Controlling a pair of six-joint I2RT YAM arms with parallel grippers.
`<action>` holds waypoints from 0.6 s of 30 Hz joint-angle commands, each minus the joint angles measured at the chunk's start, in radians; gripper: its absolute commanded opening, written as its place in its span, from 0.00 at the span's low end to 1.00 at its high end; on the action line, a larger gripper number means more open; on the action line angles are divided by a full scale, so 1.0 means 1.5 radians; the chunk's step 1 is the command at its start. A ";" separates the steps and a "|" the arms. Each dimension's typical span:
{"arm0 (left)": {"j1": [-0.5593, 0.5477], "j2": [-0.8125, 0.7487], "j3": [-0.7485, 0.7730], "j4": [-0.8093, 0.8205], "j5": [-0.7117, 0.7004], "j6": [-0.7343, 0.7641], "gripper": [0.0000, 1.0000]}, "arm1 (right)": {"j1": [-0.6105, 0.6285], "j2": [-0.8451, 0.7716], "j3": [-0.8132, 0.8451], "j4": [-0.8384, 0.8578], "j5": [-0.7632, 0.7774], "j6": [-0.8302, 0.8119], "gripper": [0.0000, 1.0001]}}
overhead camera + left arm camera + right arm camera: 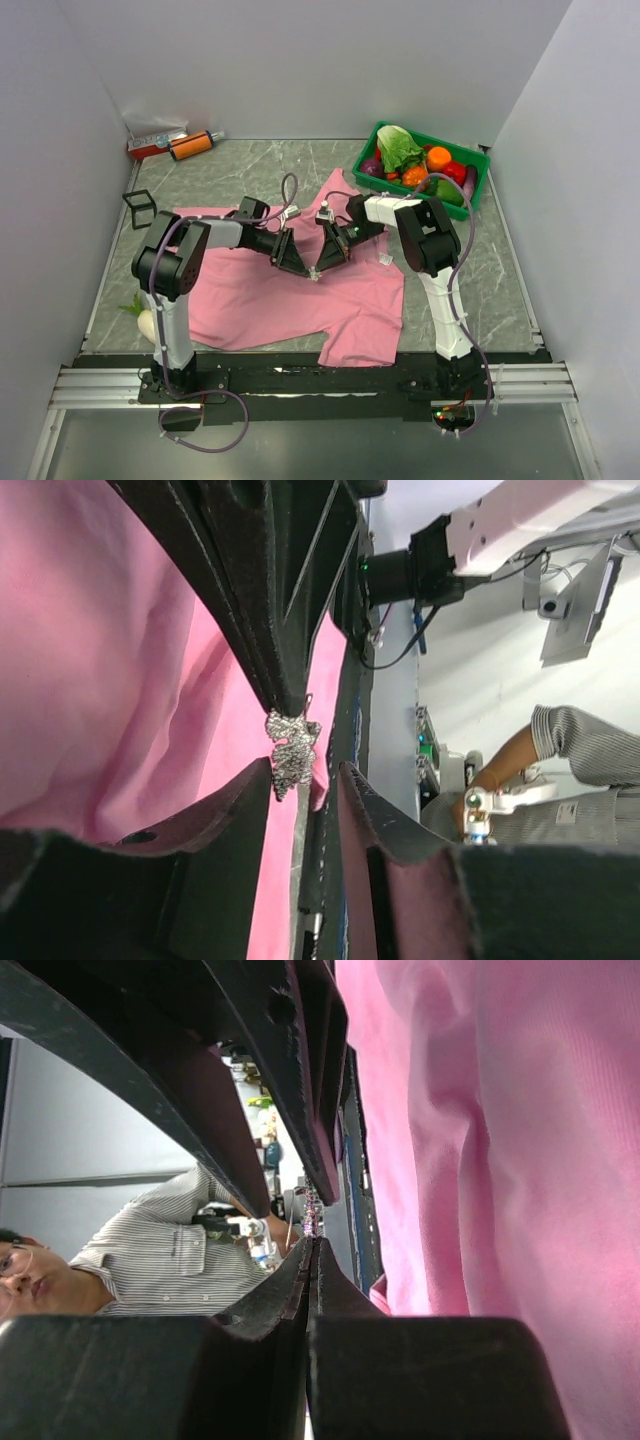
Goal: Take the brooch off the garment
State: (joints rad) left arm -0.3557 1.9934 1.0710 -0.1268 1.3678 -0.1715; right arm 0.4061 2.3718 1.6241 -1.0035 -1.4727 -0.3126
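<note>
The brooch's lower end sits shallow and off-centre at the left gripper's fingertips, so the robot should open its left gripper wider and take the brooch deeper [294, 748].
The garment [270, 295], a pink T-shirt, lies spread on the grey table under both arms. Both grippers meet tip to tip over its middle. My right gripper [312, 1245] is shut on the brooch [312, 1222], which sticks out edge-on from its fingertips. In the left wrist view the brooch [290, 748] is a crinkled silvery piece hanging from the right gripper [288, 702] against the pink garment [110, 660]. My left gripper [305, 772] is open, its two fingers standing either side of the brooch's lower end without pinching it. I cannot tell whether the brooch is still pinned to the cloth.
A green basket [432, 134] of vegetables stands at the back right. An orange cylinder and a red box [172, 147] lie in the back left corner, a black wire frame [140, 208] beside the shirt. A white vegetable [145, 320] lies by the left arm's base.
</note>
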 commanded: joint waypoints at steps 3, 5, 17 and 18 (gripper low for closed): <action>-0.006 0.031 0.055 -0.130 0.040 0.138 0.37 | 0.005 -0.034 0.032 -0.025 -0.124 -0.026 0.00; -0.006 0.037 0.067 -0.157 0.046 0.151 0.36 | 0.005 -0.033 0.034 -0.027 -0.120 -0.027 0.00; -0.007 0.047 0.086 -0.156 0.034 0.144 0.41 | 0.011 -0.030 0.044 -0.038 -0.092 -0.043 0.00; -0.007 0.040 0.076 -0.138 0.030 0.115 0.42 | 0.011 -0.030 0.045 -0.040 -0.090 -0.045 0.00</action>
State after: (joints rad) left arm -0.3599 2.0750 1.1797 -0.3889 1.3914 0.0433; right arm 0.4099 2.3718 1.6531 -1.0348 -1.4734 -0.3538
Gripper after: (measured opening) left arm 0.399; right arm 0.004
